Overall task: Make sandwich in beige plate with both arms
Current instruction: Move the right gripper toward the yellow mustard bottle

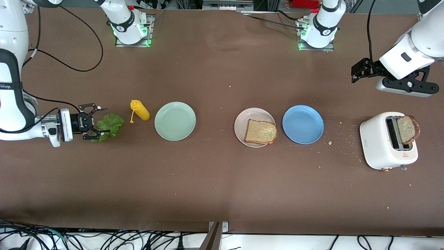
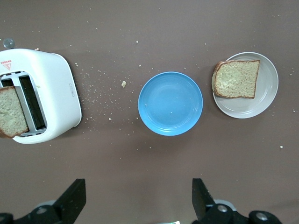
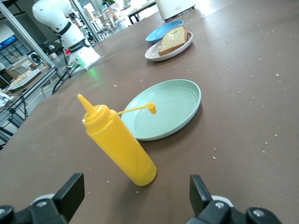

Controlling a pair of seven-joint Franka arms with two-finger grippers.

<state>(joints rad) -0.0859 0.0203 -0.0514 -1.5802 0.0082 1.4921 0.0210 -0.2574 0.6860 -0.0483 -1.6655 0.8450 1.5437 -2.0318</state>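
I need to next move my right gripper past the green lettuce leaf and close it on the body of the yellow squeeze bottle [image 1: 143,112] [image 3: 126,151] beside the mint-green plate.
The beige plate [image 1: 249,114] [image 2: 267,99] [image 3: 150,54] lies mid-table with one brown bread slice [image 1: 261,132] [image 2: 236,79] [image 3: 172,40] on it. A second bread slice [image 1: 407,129] [image 2: 11,112] sticks out of the white toaster [image 1: 385,142] [image 2: 53,88]. The green lettuce leaf [image 1: 111,124] lies on the table at the right arm's end. My right gripper [image 1: 97,122] [image 3: 134,192] is low and open, its fingertips at the leaf's edge; the leaf is hidden in the right wrist view. My left gripper [image 1: 354,73] [image 2: 138,198] hangs open and empty over the table beside the toaster.
A yellow squeeze bottle [image 1: 139,110] [image 3: 119,144] stands between the lettuce and a mint-green plate [image 1: 175,121] [image 3: 163,112]. A blue plate [image 1: 302,124] [image 2: 170,103] [image 3: 163,30] lies between the beige plate and the toaster. Crumbs dot the table around the toaster.
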